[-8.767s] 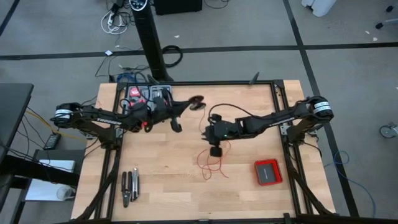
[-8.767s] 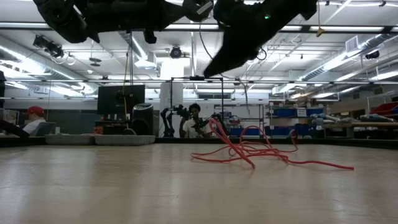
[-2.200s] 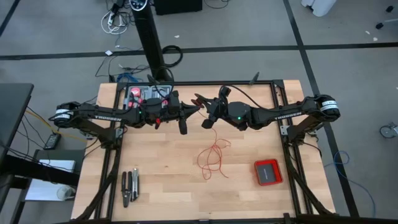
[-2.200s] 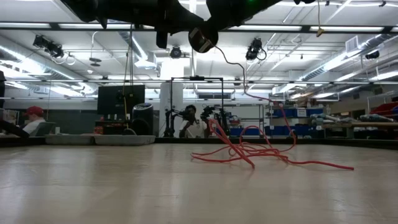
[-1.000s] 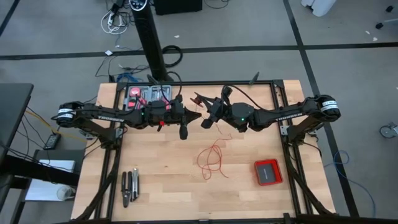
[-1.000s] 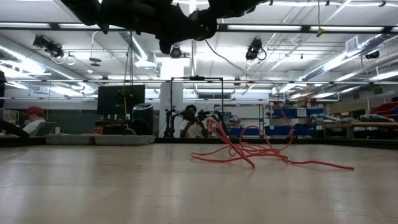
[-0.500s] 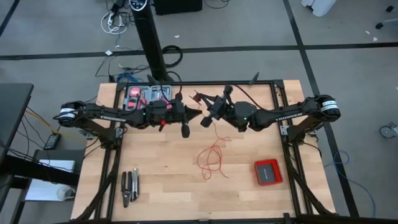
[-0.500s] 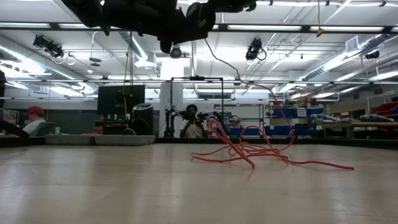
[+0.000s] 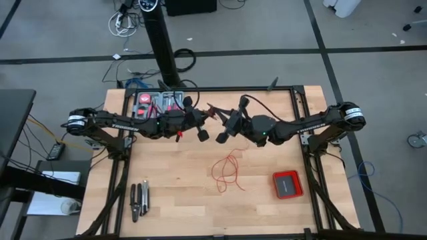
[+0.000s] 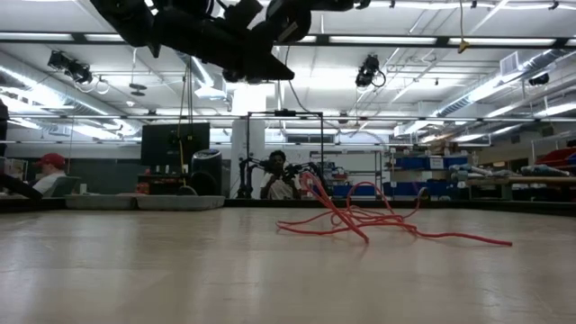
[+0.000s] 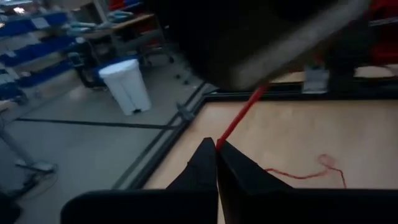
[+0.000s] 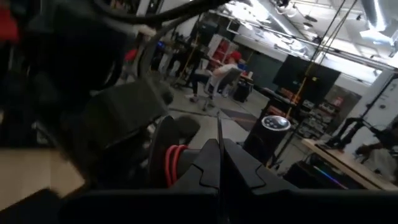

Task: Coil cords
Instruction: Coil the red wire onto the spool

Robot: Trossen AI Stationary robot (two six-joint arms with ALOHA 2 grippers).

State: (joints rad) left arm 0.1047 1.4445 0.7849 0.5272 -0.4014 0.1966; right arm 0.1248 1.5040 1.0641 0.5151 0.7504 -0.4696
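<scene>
I need to let go of the taut piece of cord that my left gripper is shut on, and use that gripper to take the spool (image 12: pixel 160 149) by its rim from my right gripper.
The cord is a thin red wire. Part of it lies in loose loops (image 9: pixel 227 170) on the table's middle, also in the low view (image 10: pixel 360 216). Part is wound on a small black spool (image 12: pixel 171 157) held up over the table's far middle. My left gripper (image 11: pixel 216 149) is shut on a strand of the wire, close to my right gripper (image 12: pixel 219 146), which is shut at the spool. In the high view the two grippers (image 9: pixel 209 116) (image 9: pixel 223 135) nearly meet, high above the wood. My left gripper pinches one strand of the red wire (image 11: pixel 225 138) at its fingertips. From there the strand runs straight up toward the dark right gripper (image 11: pixel 261 93), drawn taut and clear of the table. My right gripper is shut beside the spool's wound red coil (image 12: pixel 176 163). Its own fingers hide which part they grip. The spool is lifted clear of the table.
A flat red square box (image 9: pixel 287 185) lies at the near right. Hand tools (image 9: pixel 139 200) lie at the near left. A tray of parts (image 9: pixel 159 102) sits at the far left edge. People sit in the room beyond the table (image 10: pixel 274 180).
My left gripper has moved a little toward the table's right edge, closing up on my right gripper. My right gripper has turned, and the spool has tipped toward the near side. The loose loops on the table have stayed put.
</scene>
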